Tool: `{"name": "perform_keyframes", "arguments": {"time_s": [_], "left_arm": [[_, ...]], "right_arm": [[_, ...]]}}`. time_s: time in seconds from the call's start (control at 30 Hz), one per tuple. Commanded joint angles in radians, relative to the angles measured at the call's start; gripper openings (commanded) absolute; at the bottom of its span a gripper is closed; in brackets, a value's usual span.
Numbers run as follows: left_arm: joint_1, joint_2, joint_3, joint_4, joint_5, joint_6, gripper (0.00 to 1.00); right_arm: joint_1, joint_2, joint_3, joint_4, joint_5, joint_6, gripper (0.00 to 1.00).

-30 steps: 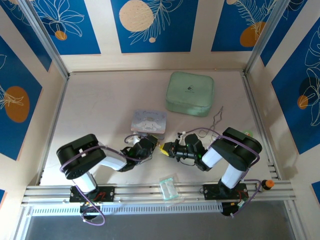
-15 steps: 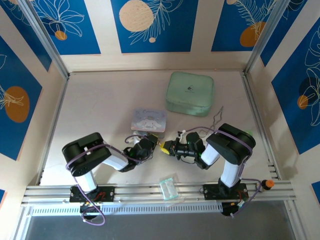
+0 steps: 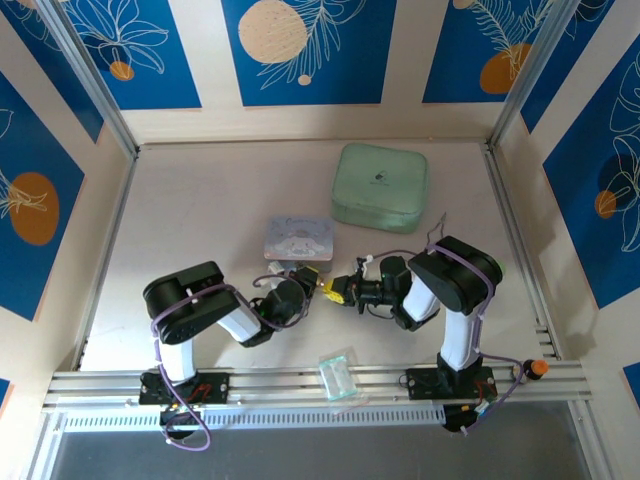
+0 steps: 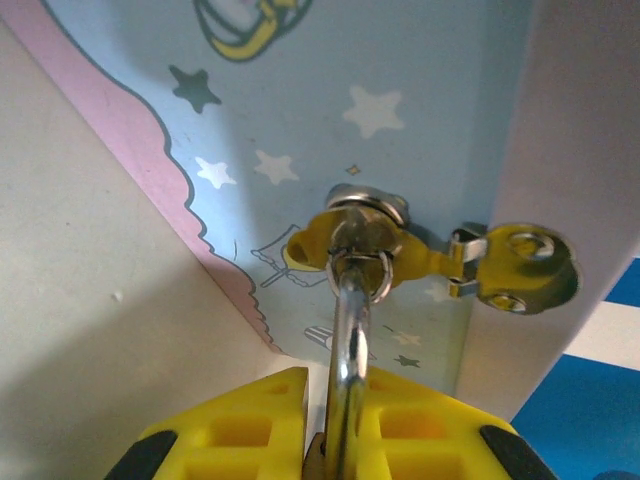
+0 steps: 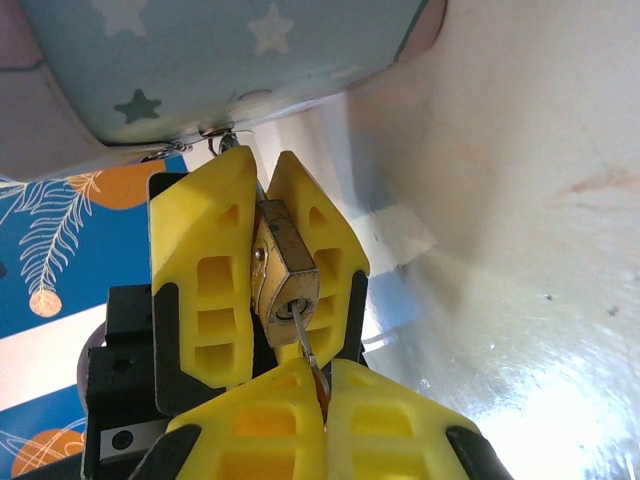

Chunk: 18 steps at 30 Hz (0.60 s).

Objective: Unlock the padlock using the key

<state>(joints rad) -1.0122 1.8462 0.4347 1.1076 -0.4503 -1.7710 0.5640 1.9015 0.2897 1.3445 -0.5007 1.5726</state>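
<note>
The key is slanted from the keyhole to my right gripper's fingertips, so next I open that gripper and grip the key's head (image 5: 323, 387) in line with the padlock before I turn it.
The small brass padlock (image 5: 281, 268) is clamped between the yellow fingers of my left gripper (image 5: 265, 165), its keyhole facing my right gripper. Its silver shackle (image 4: 348, 340) runs up from my left gripper (image 4: 335, 385) through the ring on the yellow hasp (image 4: 352, 240) of the pastel cartoon tin (image 4: 300, 100). The thin silver key (image 5: 307, 340) sticks into the keyhole, and my right gripper (image 5: 325, 375) is shut on its head. From above, the left gripper (image 3: 308, 283) and right gripper (image 3: 336, 290) meet tip to tip just in front of the tin (image 3: 297, 240).
A mint-green case (image 3: 380, 187) lies at the back right. Silver wire loops (image 3: 435, 235) rest beside the right arm. A clear plastic packet (image 3: 338, 373) sits on the front rail (image 3: 120, 382) between the arm bases.
Both arms' elbows have swung in toward the middle while the grippers stayed joined at the padlock. The tin has shifted slightly toward the back.
</note>
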Motion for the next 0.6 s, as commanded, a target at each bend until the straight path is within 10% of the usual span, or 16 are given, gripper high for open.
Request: {"name": "perform_keyframes", "arguments": {"time_s": [0.0, 0.43, 0.57], "left_arm": [[-0.048, -0.021, 0.019, 0.063, 0.129, 0.021, 0.0], [-0.064, -0.052, 0.064, -0.042, 0.193, 0.029, 0.0], [-0.065, -0.06, 0.052, -0.048, 0.181, 0.023, 0.0]], "right_arm": [[0.002, 0.022, 0.052, 0.05, -0.028, -0.008, 0.0], [0.002, -0.046, 0.114, -0.054, -0.035, -0.099, 0.01], [0.002, -0.085, 0.095, -0.102, 0.005, -0.126, 0.18]]}}
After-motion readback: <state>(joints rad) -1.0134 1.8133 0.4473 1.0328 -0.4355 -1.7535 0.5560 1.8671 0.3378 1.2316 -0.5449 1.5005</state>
